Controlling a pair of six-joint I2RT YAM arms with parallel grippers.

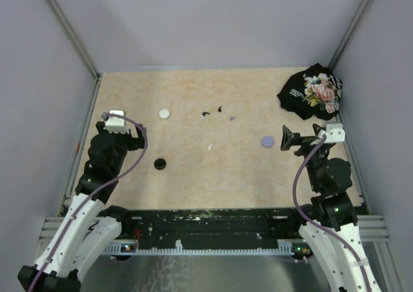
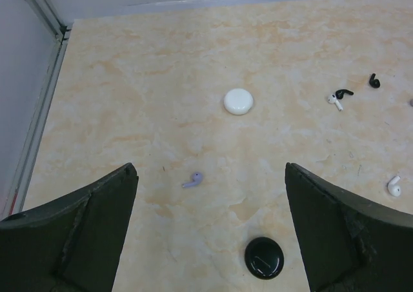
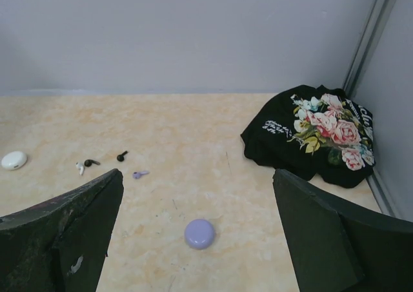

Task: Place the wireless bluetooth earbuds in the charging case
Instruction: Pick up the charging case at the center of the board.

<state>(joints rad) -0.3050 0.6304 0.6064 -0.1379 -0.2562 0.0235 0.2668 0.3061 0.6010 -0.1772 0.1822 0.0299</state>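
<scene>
The black case is next, and my left gripper needs to go to it and close its fingers around the case's round sides (image 1: 160, 164) (image 2: 264, 258).
Three round cases lie on the table: a white one (image 1: 164, 113) (image 2: 238, 101), a black one (image 1: 159, 164) (image 2: 264, 258) and a lavender one (image 1: 267, 140) (image 3: 199, 233). All three look closed. Tiny earbuds lie loose in the middle. They are a black and white pair (image 1: 204, 115) (image 2: 339, 97), a black one (image 1: 220, 109) (image 2: 374, 80), a purple one (image 1: 232, 118) (image 3: 139, 174) and a white one (image 1: 210, 146) (image 2: 393, 186). Another purple earbud (image 2: 193, 180) lies just ahead of my left gripper (image 1: 141, 139) (image 2: 210, 171), which is open and empty. My right gripper (image 1: 288, 139) (image 3: 197, 176) is open and empty, with the lavender case just ahead of it.
A black cloth with a floral print (image 1: 313, 92) (image 3: 310, 134) lies bunched in the far right corner. Grey walls and metal rails (image 1: 82, 144) close in the table on the left, right and back.
</scene>
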